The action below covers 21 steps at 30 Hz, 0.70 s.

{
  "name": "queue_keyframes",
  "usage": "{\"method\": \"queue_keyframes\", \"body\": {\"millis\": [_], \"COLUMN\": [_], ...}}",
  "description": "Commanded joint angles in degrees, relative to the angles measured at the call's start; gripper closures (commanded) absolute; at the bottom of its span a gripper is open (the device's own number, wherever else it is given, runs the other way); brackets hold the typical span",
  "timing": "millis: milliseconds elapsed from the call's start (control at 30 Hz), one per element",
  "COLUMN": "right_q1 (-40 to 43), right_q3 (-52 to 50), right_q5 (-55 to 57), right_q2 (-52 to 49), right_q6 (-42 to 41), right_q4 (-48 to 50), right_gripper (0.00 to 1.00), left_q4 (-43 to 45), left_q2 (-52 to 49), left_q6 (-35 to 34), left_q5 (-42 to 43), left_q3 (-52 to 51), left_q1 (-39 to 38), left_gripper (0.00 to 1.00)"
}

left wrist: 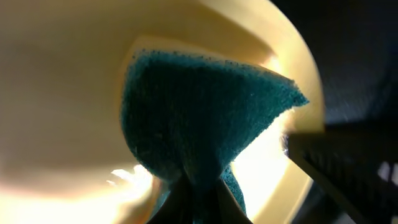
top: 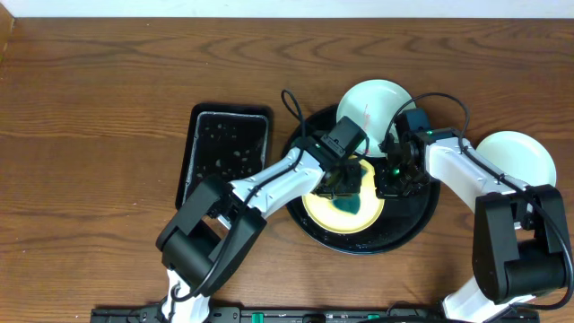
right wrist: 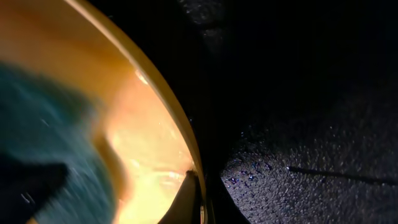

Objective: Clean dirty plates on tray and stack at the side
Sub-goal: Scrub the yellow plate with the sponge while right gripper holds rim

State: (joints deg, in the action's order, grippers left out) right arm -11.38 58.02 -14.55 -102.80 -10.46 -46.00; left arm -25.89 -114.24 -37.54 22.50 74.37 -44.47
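Observation:
The teal sponge will leave my left gripper in the near half of the rectangular black tray (top: 224, 179).
A pale yellow plate (top: 321, 210) lies in the round black tray (top: 413, 222). My left gripper (top: 345, 187) is shut on a teal sponge (top: 349, 205) and presses it on the yellow plate (left wrist: 68, 87); the sponge (left wrist: 193, 112) is in the middle of the left wrist view, with the plate around it. My right gripper (top: 392, 182) is shut on the yellow plate's right rim (right wrist: 177, 124), with one finger inside the rim and one outside on the wet tray (right wrist: 311, 174). A pale blue-white plate (top: 377, 103) with a small red smear leans on the tray's far edge. Another pale blue-white plate (top: 518, 157) lies on the table at the right.
A smaller rectangular black tray (top: 224, 152), wet with droplets, lies on the wooden table left of the round tray. Cables loop above the round tray.

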Motion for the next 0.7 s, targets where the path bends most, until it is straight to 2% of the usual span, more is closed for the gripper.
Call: {"method": "queue_keyframes", "body": {"millis": [0,100,167,333,467,567,667], "right_q1": [-0.28,-0.31,-0.31,-0.31,-0.31,-0.31,-0.31], "right_q3": [-0.72,-0.72,-0.72,-0.7,-0.72,-0.7,-0.72], "right_q5": [4.0,4.0,4.0,4.0,4.0,4.0,4.02], "right_q2": [-1.55,-1.55,-1.55,-1.55,-1.55,-1.55,-1.55], "right_q6": [-0.24,-0.26,-0.26,-0.26,-0.24,-0.22,-0.22], "right_q4": [-0.04,-0.07,-0.13,-0.09,-0.11,-0.11,-0.07], "right_gripper": [0.99,0.99,0.99,0.99,0.99,0.99,0.99], "left_q4": [-0.35,-1.49,-4.26,-14.58,-17.55,-19.69,-21.27], "left_q2": [-2.14,-2.14,-2.14,-2.14,-2.14,-2.14,-2.14], "left_q6": [0.96,5.05,7.85,7.87,7.96,7.93,7.96], "left_q5": [7.41,7.48,4.52,-15.82,-29.46,-36.89,-40.22], "left_q3": [-1.14,-1.14,-1.14,-1.14,-1.09,-0.94,-0.26], "left_q1": [-2.1,-2.38,-2.38,-1.4,0.7,2.73,4.42], "left_gripper": [0.92,0.89,0.89,0.92,0.92,0.92,0.92]}}
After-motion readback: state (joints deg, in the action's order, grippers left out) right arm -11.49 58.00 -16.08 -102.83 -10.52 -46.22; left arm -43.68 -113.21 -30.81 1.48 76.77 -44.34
